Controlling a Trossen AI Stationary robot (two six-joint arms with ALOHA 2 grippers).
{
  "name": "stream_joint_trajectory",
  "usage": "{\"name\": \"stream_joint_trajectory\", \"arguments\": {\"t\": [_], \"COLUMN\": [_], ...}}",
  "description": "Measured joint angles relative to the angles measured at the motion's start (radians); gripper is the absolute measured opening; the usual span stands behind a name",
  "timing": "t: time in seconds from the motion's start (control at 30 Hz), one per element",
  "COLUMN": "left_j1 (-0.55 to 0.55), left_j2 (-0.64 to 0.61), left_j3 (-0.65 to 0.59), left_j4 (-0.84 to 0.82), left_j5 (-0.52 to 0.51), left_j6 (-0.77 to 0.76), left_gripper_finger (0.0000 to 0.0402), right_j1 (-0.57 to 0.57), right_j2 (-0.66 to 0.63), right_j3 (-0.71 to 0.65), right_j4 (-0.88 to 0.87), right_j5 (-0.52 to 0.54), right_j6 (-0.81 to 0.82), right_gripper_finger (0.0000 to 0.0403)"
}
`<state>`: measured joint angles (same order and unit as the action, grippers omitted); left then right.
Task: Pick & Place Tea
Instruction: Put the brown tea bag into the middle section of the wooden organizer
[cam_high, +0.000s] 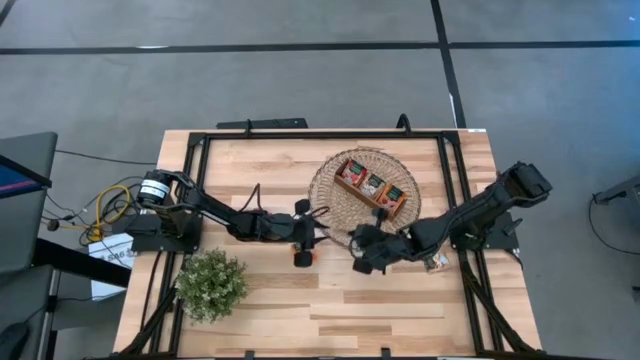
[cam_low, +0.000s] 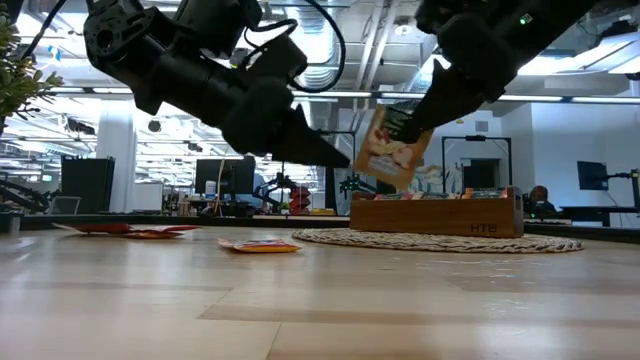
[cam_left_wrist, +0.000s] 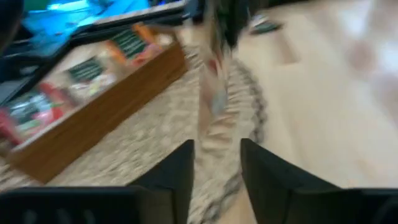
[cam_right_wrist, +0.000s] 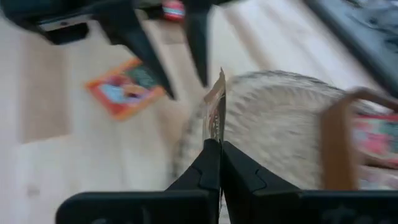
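Note:
My right gripper needs to let go of the tea sachet in the middle compartment of the wooden tray (cam_high: 373, 186) (cam_right_wrist: 379, 178) on the mat.
A tea sachet (cam_low: 392, 148) with an orange-and-pale wrapper hangs in the air near the woven mat's (cam_high: 330, 190) near edge, and my right gripper (cam_right_wrist: 216, 149) is shut on it. My left gripper (cam_left_wrist: 217, 155) stands open just left of it, fingers pointing at the sachet (cam_left_wrist: 214, 93), which shows edge-on beyond their gap. A long wooden tray (cam_high: 375, 187) with several sachets rests on the mat. Loose sachets lie flat on the table: an orange one (cam_right_wrist: 127, 87) below the left gripper and red ones (cam_low: 150, 232). My right gripper pinches the sachet between its two fingers at an upper corner (cam_low: 402, 122); in the wrist view it stands edge-on in the jaws (cam_right_wrist: 216, 134). The fingers slant down from the table's right. The sachet hangs tilted below them, clear of table and mat.
A bushy potted plant (cam_high: 212, 283) stands at the near left. A black frame (cam_high: 300, 133) runs around the tabletop. Bare wood lies along the near edge (cam_high: 350, 310).

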<state>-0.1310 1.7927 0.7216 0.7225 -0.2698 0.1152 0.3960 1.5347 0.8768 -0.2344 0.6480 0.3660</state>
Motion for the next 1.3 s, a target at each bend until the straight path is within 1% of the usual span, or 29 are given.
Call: {"name": "stream_joint_trajectory", "arguments": {"t": [0.07,0.13,0.27,0.37,0.47,0.57,0.7,0.9,1.03,1.23,1.3], "left_j1": [0.000,0.000,0.000,0.000,0.000,0.000,0.000,0.000,0.000,0.000,0.000], "left_j2": [0.000,0.000,0.000,0.000,0.000,0.000,-0.001,-0.001,-0.001,-0.001,-0.002], "left_j3": [0.000,0.000,0.000,0.000,0.000,0.000,0.000,0.000,0.000,0.000,0.000], "left_j4": [-0.025,-0.044,-0.046,-0.047,-0.047,-0.048,-0.048,-0.048,-0.048,-0.048,-0.048], "left_j5": [-0.055,-0.086,-0.090,-0.089,-0.089,-0.089,-0.087,-0.087,-0.087,-0.087,-0.087], "left_j6": [0.005,0.005,0.005,0.005,0.005,0.005,0.004,0.003,0.001,0.000,0.000], "left_gripper_finger": [0.0145,0.0160,0.0169,0.0169,0.0169,0.0170,0.0170,0.0170,0.0170,0.0170,0.0170], "right_j1": [-0.013,-0.035,-0.121,-0.205,-0.287,-0.349,-0.399,-0.439,-0.459,-0.490,-0.501], "right_j2": [-0.040,-0.088,-0.188,-0.244,-0.283,-0.304,-0.305,-0.303,-0.303,-0.273,-0.242], "right_j3": [0.000,0.000,0.000,-0.007,-0.045,-0.078,-0.103,-0.105,-0.105,-0.108,-0.105], "right_j4": [-0.070,-0.136,-0.256,-0.305,-0.310,-0.314,-0.314,-0.299,-0.299,-0.273,-0.247], "right_j5": [0.034,0.054,0.047,-0.015,-0.061,-0.074,-0.073,-0.080,-0.124,-0.142,-0.188], "right_j6": [0.009,0.009,-0.001,-0.028,-0.042,-0.052,-0.061,-0.078,-0.078,-0.094,-0.111], "right_gripper_finger": [0.0001,0.0001,0.0001,0.0000,0.0000,0.0000,0.0000,0.0000,0.0000,0.0000,0.0000]}}
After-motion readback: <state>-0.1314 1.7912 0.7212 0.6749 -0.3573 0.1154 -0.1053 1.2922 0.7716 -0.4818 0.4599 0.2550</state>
